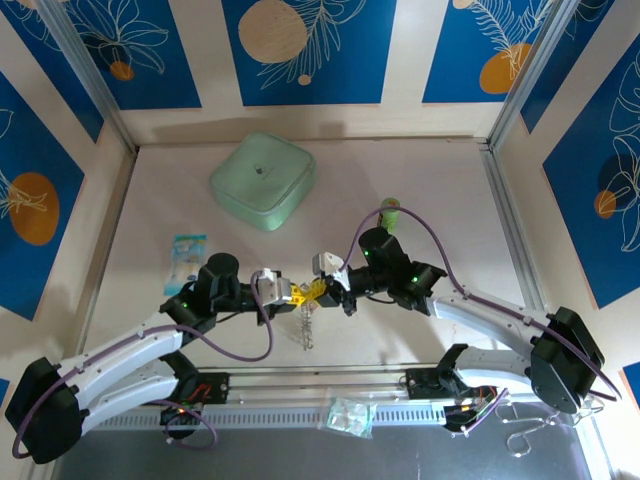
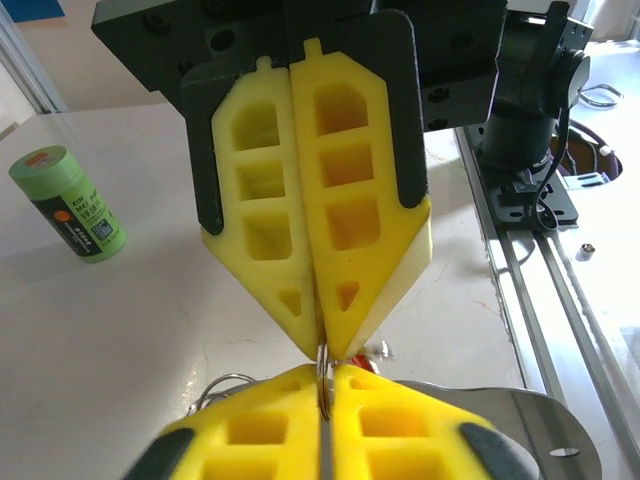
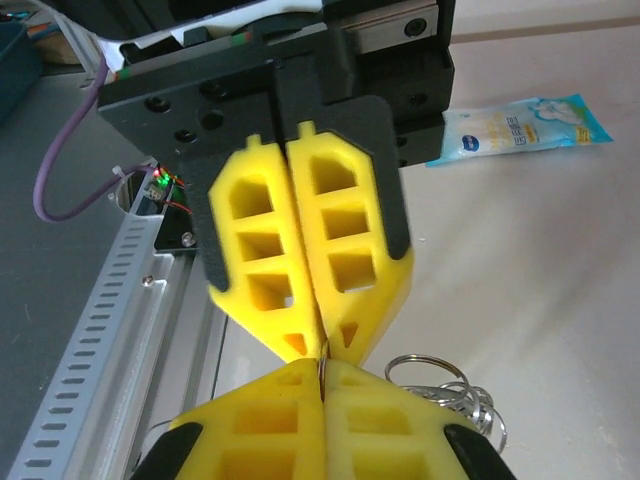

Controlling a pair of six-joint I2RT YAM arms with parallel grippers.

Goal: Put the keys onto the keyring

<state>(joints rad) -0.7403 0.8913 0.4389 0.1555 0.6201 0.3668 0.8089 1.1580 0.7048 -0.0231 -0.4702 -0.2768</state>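
I will open my right gripper, back it off and take the red key (image 2: pixel 364 362) below the tips, as it pinches the same thin ring as my left gripper.
My left gripper (image 1: pixel 298 293) and right gripper (image 1: pixel 326 291) meet tip to tip above the middle of the table. Both are shut on one thin metal ring of the keyring (image 2: pixel 323 378), which stands edge-on between the yellow fingertips. In the left wrist view my left gripper (image 2: pixel 326 374) is at the bottom and the right gripper (image 2: pixel 325 348) comes down from above. In the right wrist view the right gripper (image 3: pixel 322 368) is at the bottom. Silver loops of the keyring (image 3: pixel 440 385) trail to the table below. A red speck (image 2: pixel 380 350), perhaps a key head, peeks from behind the tips; the rest of the keys is hidden.
A green cylinder (image 1: pixel 391 208) stands behind the right arm. A pale green square lid (image 1: pixel 263 180) lies at the back, a blue packet (image 1: pixel 187 258) at the left. The metal rail (image 1: pixel 330 385) runs along the near edge, with a clear packet (image 1: pixel 350 415) on it.
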